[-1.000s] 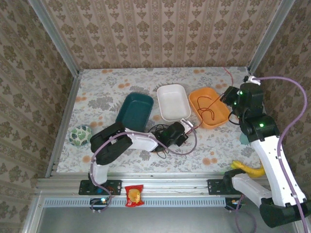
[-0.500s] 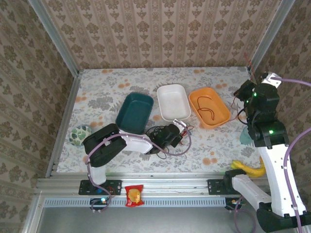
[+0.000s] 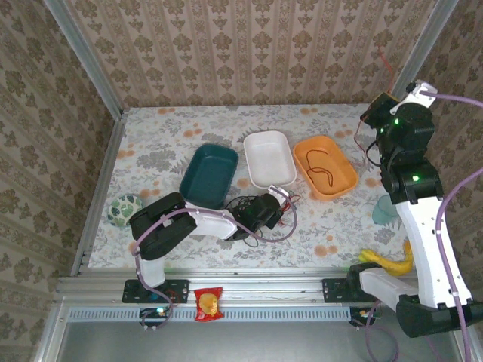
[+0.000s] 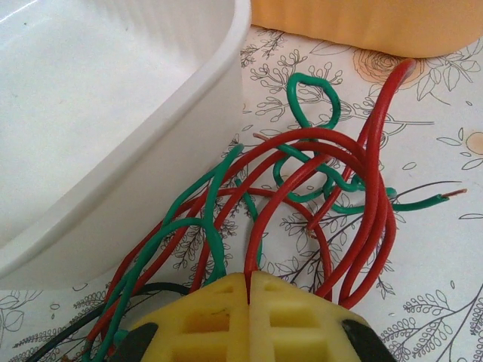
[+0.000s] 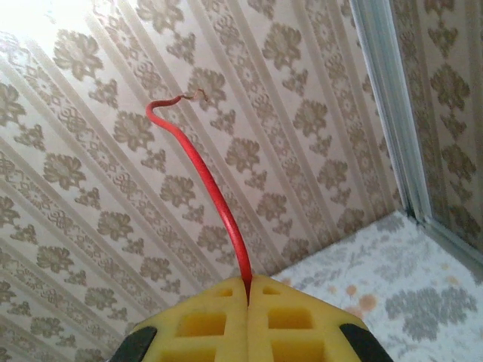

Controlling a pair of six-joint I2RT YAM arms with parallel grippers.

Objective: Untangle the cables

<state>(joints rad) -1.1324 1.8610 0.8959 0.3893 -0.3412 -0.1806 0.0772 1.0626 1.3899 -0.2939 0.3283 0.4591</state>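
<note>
My right gripper is going to the orange tray with the long red cable. It will let the cable go over the other red cable in the orange tray [image 3: 324, 173].
The cables form a red, green and black tangle [image 3: 281, 204] on the table in front of the white tray [image 3: 269, 158]. My left gripper [image 3: 268, 210] lies at the tangle, shut on a red cable loop [image 4: 268, 226] between its yellow pads; green loops [image 4: 313, 105] and a black cable [image 4: 151, 290] run beside it. My right gripper [image 3: 377, 111] is raised high at the back right, shut on a separate red cable [image 5: 207, 177] whose bare tip [image 3: 386, 62] points up at the wall. The rest of it hangs below [image 3: 367, 151].
An orange tray [image 3: 343, 181] holds another red cable [image 3: 321, 167]. A teal tray [image 3: 210, 175] sits left of the white one. A green ball [image 3: 124, 210] lies at the left edge, a banana [image 3: 389, 262] at the front right, a snack packet [image 3: 206, 303] on the rail.
My right arm has risen and swung back to the right, lifting the red cable away from the orange tray. My left gripper shifted slightly left with the tangle.
</note>
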